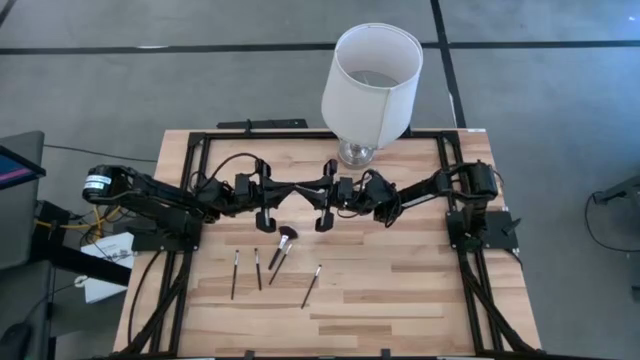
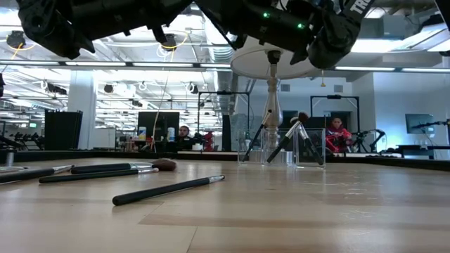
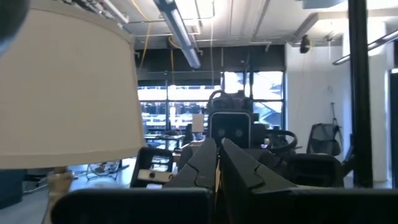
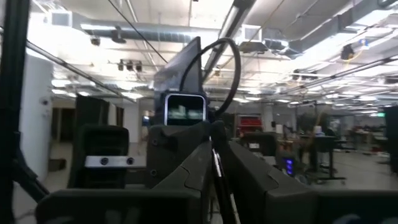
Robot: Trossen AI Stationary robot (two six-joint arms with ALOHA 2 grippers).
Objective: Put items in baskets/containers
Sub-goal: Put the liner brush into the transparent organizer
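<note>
The robot's left gripper needs to release the thin dark brush in the clear tray point(image 1: 339, 184) next to the base of the lamp.
Several slim dark brushes lie flat on the wood in the high view: one point(image 1: 235, 272), another point(image 1: 257, 268), a wider-headed one point(image 1: 284, 238) and one point(image 1: 311, 285). In the low view, the nearest brush point(image 2: 169, 188) lies on its side. The clear tray point(image 2: 281, 151) stands at the far side beside the lamp's base, with brushes leaning in it; I cannot make it out in the high view. Both arms hang level above the table's middle, tip to tip. My left gripper point(image 1: 292, 190) point(image 3: 217, 155) is shut. My right gripper point(image 1: 315, 190) point(image 4: 214, 158) is shut on a thin dark brush handle. My left gripper shows only a thin pale sliver between its shut fingers point(image 3: 199, 168); I cannot tell whether it touches the brush. My right gripper pinches a thin dark brush handle point(image 4: 219, 177) between its two fingers, the handle lying along them. It is lifted clear of the table, and its far end is hidden.
A tall lamp with a white shade point(image 1: 372, 80) stands on a glass base point(image 1: 357, 152) at the table's far edge, right behind the grippers. A black frame point(image 1: 190, 200) rims the wooden table. Bare wood point(image 1: 400, 290) lies on the near right side. People sit in the room beyond point(image 2: 337, 133).
</note>
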